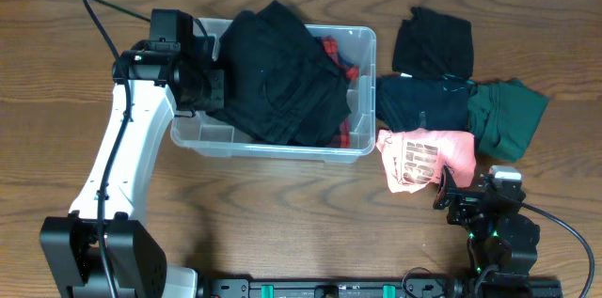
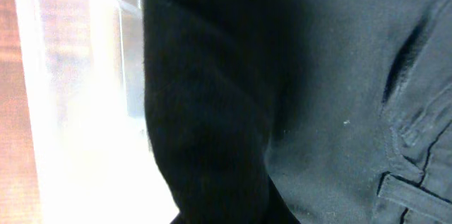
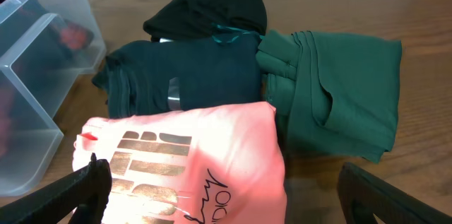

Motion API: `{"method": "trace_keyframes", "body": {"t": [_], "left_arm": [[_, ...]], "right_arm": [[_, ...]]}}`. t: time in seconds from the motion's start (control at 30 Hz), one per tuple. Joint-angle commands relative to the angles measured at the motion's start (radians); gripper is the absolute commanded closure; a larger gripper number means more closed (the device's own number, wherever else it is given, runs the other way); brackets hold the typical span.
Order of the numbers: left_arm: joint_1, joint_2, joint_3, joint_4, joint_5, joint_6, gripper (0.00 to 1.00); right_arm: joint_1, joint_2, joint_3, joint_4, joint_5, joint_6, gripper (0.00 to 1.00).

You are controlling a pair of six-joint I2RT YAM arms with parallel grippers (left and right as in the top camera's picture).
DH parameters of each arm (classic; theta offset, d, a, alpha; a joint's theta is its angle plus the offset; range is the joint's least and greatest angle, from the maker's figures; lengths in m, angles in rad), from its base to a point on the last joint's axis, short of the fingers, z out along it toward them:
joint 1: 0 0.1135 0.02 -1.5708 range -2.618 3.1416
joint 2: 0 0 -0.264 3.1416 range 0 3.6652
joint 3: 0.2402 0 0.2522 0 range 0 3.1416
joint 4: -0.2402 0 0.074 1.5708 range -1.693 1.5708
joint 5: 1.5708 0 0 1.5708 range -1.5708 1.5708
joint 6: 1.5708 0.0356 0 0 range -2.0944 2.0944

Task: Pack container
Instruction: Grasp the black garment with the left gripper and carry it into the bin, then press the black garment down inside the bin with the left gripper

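Next, the left gripper releases the black garment inside the clear plastic container [image 1: 256, 98], next to the red plaid item.
The clear plastic container [image 1: 201, 133] stands left of centre, and its wall shows in the left wrist view [image 2: 85, 97] and the right wrist view [image 3: 28, 97]. A black garment [image 1: 277, 72] is heaped in it over a red plaid item [image 1: 344, 133]. My left gripper [image 1: 213, 86] is at the garment's left edge. In the left wrist view black cloth [image 2: 296, 90] fills the middle and right of the frame, hides the fingers, and seems pinched. My right gripper [image 1: 458, 195] is open and empty, just short of a pink printed shirt [image 1: 423, 157], which also shows in the right wrist view [image 3: 212, 146] between the fingers [image 3: 222, 178].
Right of the container lie folded clothes: a black one [image 1: 433, 42] at the back, a dark navy one [image 1: 423, 102] and a green one [image 1: 506, 117]. In the right wrist view they are the black [image 3: 212, 5], navy [image 3: 191, 75] and green [image 3: 339, 90] ones.
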Motion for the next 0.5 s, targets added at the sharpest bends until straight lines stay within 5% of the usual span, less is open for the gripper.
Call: {"method": "trace_keyframes", "body": {"t": [0.0, 0.47], "left_arm": [[0.005, -0.015, 0.014, -0.039, -0.038, -0.065, 0.94], [0.005, -0.164, 0.151, -0.105, 0.052, -0.132, 0.94]], "right_arm": [[-0.005, -0.005, -0.003, 0.001, 0.01, 0.009, 0.01], [-0.005, -0.005, -0.003, 0.001, 0.01, 0.009, 0.01]]}}
